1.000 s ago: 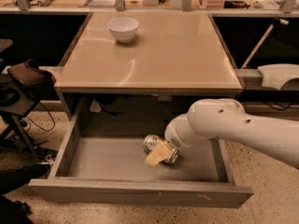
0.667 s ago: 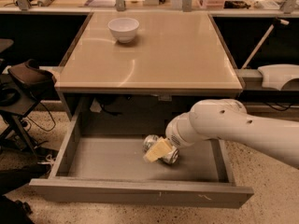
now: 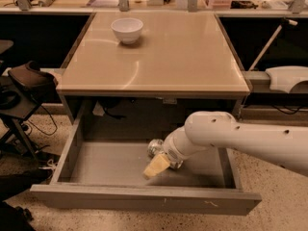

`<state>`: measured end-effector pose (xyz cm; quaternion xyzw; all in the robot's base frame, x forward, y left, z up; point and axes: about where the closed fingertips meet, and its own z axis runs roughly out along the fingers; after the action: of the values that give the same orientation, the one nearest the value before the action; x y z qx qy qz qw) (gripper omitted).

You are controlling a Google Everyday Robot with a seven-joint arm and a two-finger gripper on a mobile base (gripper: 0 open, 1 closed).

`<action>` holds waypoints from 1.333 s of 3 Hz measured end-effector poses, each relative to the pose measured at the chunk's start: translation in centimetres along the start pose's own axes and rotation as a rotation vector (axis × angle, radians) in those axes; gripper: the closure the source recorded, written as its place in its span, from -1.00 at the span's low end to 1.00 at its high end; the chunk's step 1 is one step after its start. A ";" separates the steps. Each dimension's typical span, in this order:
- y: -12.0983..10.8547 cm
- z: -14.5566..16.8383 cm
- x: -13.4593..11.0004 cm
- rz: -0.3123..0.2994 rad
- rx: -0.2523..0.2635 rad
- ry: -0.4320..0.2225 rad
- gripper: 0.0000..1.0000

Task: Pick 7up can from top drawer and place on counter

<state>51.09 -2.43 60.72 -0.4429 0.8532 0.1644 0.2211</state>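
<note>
I need to close my gripper around the middle of the 7up can [image 3: 163,155] that is lying in the open top drawer.
The top drawer [image 3: 120,196] is pulled out below the counter [image 3: 159,57], showing its plain grey floor. The 7up can [image 3: 154,147], small and silvery, lies on the drawer floor near the middle. My gripper [image 3: 157,166] reaches down into the drawer from the right on its thick white arm [image 3: 231,136]. Its tan tip sits right next to the can, on the side nearer the drawer front. The arm hides part of the can, so I cannot tell whether the gripper holds it.
A white bowl [image 3: 127,29] stands at the back left of the counter. A black chair [image 3: 24,81] and cables are at the left of the drawer. A white machine part [image 3: 286,78] is at the right. Cluttered shelves run along the back.
The gripper's tan tip has shifted slightly left and toward the drawer front. The can has stayed in place.
</note>
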 end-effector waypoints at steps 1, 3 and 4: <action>0.1 0.7 0.5 0.008 -0.013 0.006 -1.00; 0.1 0.7 0.5 0.008 -0.013 0.006 -0.16; 0.3 0.2 0.4 0.006 -0.011 0.000 0.30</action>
<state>50.65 -2.48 60.39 -0.4414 0.8536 0.1700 0.2182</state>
